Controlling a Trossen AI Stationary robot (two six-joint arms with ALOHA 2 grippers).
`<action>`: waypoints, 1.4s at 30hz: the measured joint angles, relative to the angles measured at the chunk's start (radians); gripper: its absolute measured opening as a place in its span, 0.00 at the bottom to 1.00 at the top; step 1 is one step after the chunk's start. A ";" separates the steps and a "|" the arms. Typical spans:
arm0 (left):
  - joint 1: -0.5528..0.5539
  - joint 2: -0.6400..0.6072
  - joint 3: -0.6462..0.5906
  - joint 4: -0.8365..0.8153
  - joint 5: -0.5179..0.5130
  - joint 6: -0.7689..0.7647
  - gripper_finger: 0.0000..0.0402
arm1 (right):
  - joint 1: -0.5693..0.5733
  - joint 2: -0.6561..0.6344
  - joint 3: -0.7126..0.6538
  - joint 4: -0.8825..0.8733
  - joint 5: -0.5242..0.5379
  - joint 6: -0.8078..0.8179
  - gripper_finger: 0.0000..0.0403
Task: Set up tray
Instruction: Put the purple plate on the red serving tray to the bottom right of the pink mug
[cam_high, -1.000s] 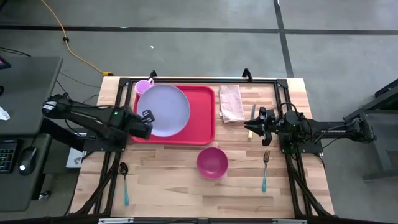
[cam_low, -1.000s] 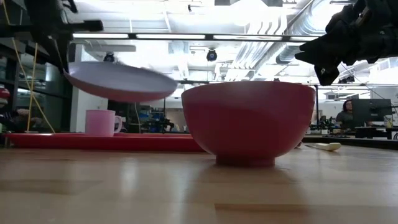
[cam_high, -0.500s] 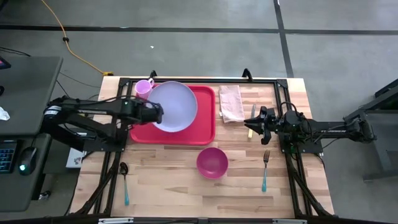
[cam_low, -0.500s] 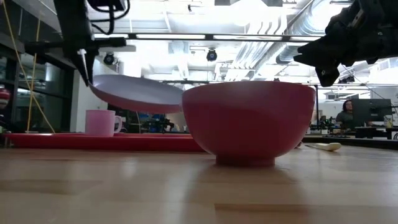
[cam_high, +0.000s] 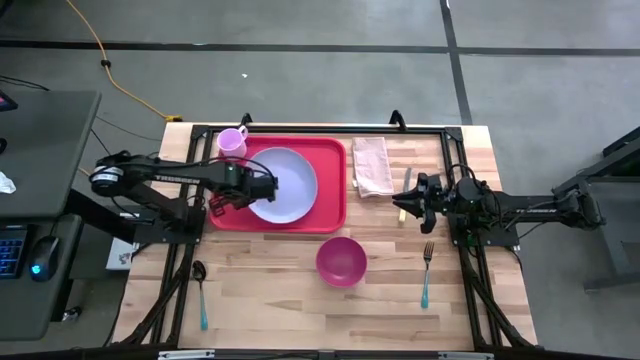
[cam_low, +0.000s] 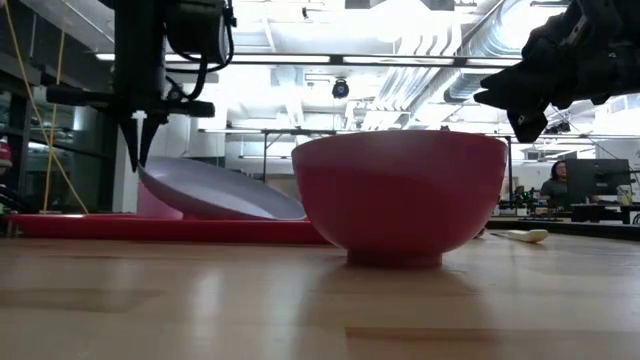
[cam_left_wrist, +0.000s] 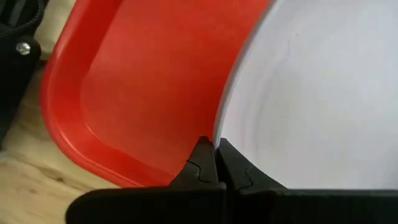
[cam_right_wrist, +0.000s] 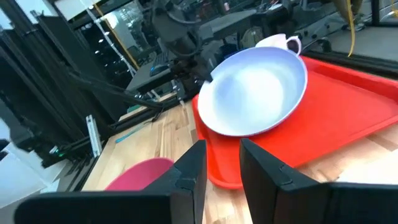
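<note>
I need to release the lavender plate with my left gripper near the middle of the red tray (cam_high: 269, 183), a little toward the end with the pink mug.
The red tray (cam_high: 325, 215) lies at the table's far left. The lavender plate (cam_high: 285, 185) is over it, tilted. In the low view the plate (cam_low: 215, 190) has its right side down toward the tray (cam_low: 100, 226) and its left rim raised. My left gripper (cam_high: 250, 187) is shut on that left rim. My right gripper (cam_high: 403, 198) hovers open at the table's right, above the knife, and touches nothing. In its wrist view the plate (cam_right_wrist: 255, 93) and tray (cam_right_wrist: 354, 118) show beyond its fingers. My left gripper (cam_left_wrist: 214, 163) pinches the plate's left rim (cam_left_wrist: 225, 134) between its two fingertips. The fingers (cam_low: 138, 148) point almost straight down. The plate sits tilted, held side raised, with its right part low on the tray behind the bowl.
A pink mug (cam_high: 232, 140) stands at the tray's far-left corner. A pink bowl (cam_high: 341, 261) sits on the table near the tray's near edge. A folded napkin (cam_high: 372, 165), a knife (cam_high: 405, 185), a fork (cam_high: 426, 270) and a spoon (cam_high: 200, 295) lie around.
My left gripper carried the plate toward the table's right over the tray, then moved down. The plate, lifted clear and tilted a second ago, now has its right side low on the tray. The right arm kept still.
</note>
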 joint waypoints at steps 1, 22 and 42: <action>0.000 0.002 0.000 -0.008 0.002 0.000 0.03 | 0.000 0.000 0.000 0.000 -0.004 0.000 0.18; 0.029 0.004 -0.050 -0.063 0.015 -0.016 0.03 | 0.000 0.000 0.000 -0.006 -0.018 0.000 0.18; 0.153 0.011 -0.063 -0.017 0.039 0.087 0.07 | -0.001 0.000 0.000 -0.006 -0.018 0.008 0.18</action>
